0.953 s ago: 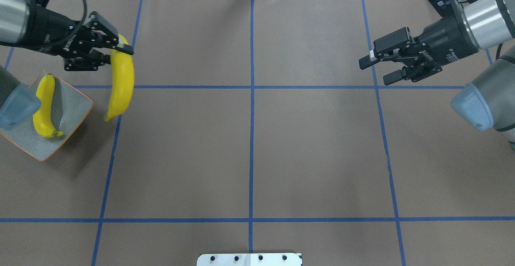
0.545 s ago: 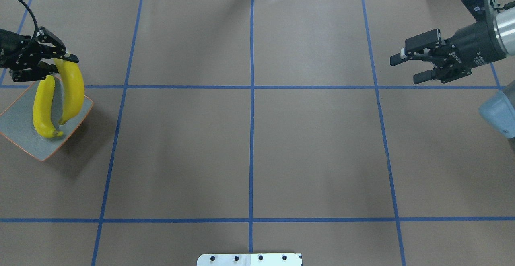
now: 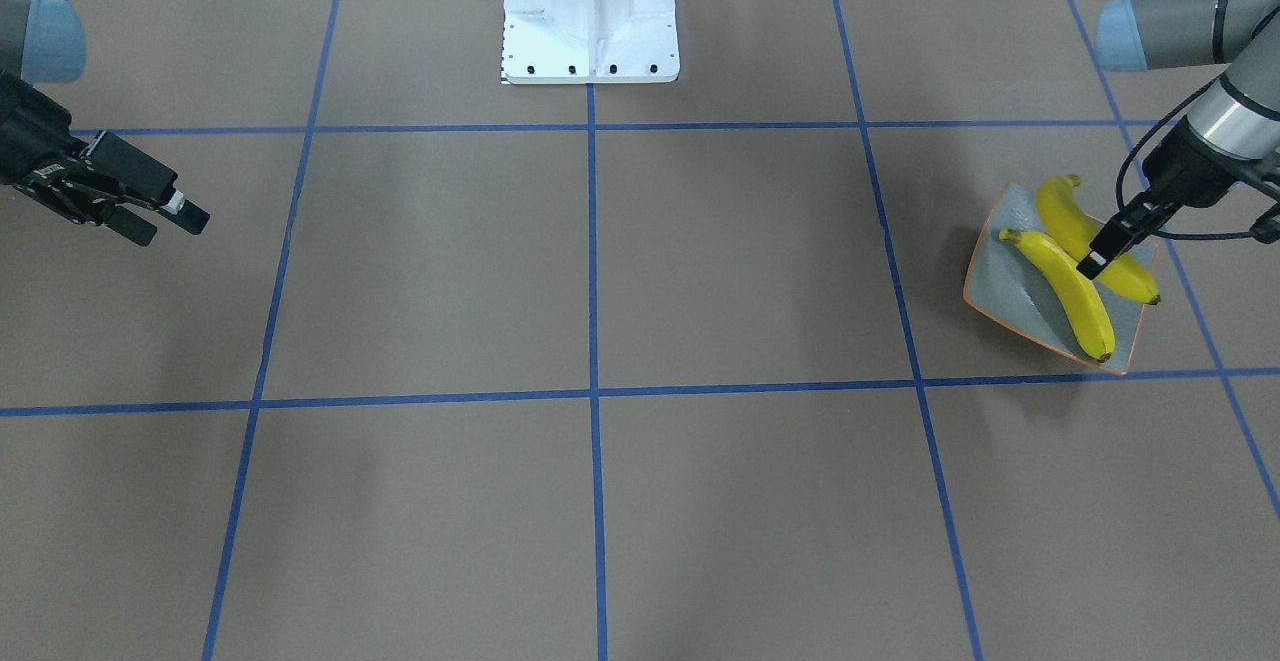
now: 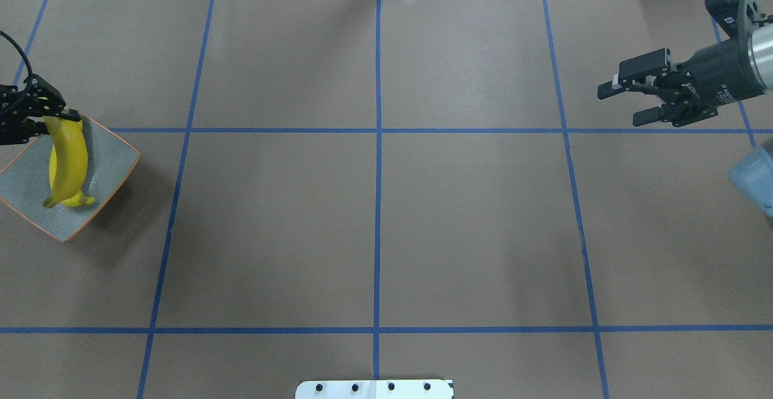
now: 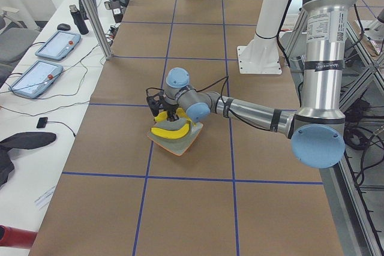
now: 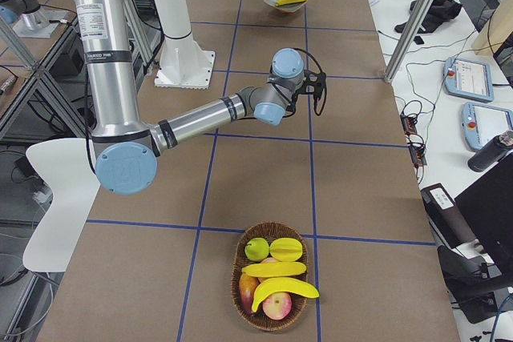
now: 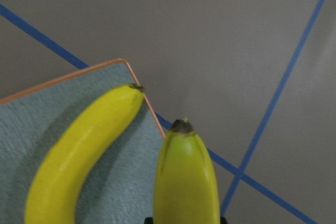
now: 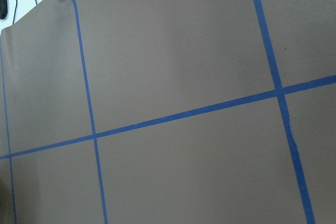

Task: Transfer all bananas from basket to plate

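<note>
The robot's left gripper should release its banana on the plate [image 3: 1123,272], between the orange rim and the other banana.
The grey-green plate [image 4: 112,157] [image 3: 1000,286] with an orange rim sits at the table's left end. One banana [image 3: 1065,291] [image 7: 79,150] lies on it. My left gripper [image 4: 48,122] [image 3: 1095,259] is shut on a second banana [image 4: 69,151] [image 3: 1060,213] [image 7: 184,182], held low over the plate and across the first. I cannot tell if it touches the plate. Far off at the right end, the wicker basket [image 6: 240,258] holds two more bananas [image 6: 284,287] on top of other fruit. My right gripper [image 4: 622,105] [image 3: 170,229] hangs open and empty.
Blue tape lines grid the brown table cover. The robot's white base plate [image 3: 590,11] [image 4: 374,389] sits at the middle of its side. A side bench with tablets [image 5: 57,46] and cables runs along the operators' side. Apples and a green fruit [image 6: 256,247] share the basket.
My left gripper has carried the banana from beside the plate to over it, toward the table's left end. The right arm has drawn back to the right, still open.
</note>
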You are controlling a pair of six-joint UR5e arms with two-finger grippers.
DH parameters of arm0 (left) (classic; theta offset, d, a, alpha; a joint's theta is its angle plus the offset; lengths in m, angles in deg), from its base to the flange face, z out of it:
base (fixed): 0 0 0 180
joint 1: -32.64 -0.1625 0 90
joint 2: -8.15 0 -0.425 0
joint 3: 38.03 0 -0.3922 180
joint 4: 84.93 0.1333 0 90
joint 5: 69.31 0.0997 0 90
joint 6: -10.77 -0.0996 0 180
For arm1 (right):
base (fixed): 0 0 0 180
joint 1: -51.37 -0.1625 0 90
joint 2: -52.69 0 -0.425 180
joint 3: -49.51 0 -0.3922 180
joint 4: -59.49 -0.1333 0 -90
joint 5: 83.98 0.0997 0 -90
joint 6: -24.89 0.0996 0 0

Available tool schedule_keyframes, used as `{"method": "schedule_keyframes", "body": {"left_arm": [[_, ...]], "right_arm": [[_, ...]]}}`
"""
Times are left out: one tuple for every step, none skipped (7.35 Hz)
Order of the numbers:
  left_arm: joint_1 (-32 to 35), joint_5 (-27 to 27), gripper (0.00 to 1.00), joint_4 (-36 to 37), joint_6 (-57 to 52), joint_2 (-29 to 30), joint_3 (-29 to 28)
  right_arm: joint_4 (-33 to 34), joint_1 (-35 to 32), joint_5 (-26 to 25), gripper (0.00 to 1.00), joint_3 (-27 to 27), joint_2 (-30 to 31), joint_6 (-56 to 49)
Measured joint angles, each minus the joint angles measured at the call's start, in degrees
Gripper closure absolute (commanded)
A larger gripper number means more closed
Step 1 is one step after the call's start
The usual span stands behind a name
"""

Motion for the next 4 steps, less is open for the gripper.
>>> {"method": "schedule_keyframes", "body": {"left_arm": [[0.0,0.54,1.0,2.22,-5.53,-1.56,-0.35],[-0.05,1.18,1.0,3.83,-8.65,-2.34,-1.08],[-0.07,1.71,1.0,4.95,-10.46,-2.4,-2.3],[-0.07,1.98,1.0,5.47,-11.72,-2.05,-3.74]], "right_arm": [[0.02,0.04,-0.2,0.0,0.0,0.09,-0.15],[0.06,0.04,-0.29,0.0,-0.03,0.14,-0.2],[0.1,-0.01,-0.32,0.0,-0.03,0.21,-0.22],[0.13,-0.05,-0.34,0.0,-0.01,0.38,-0.22]]}}
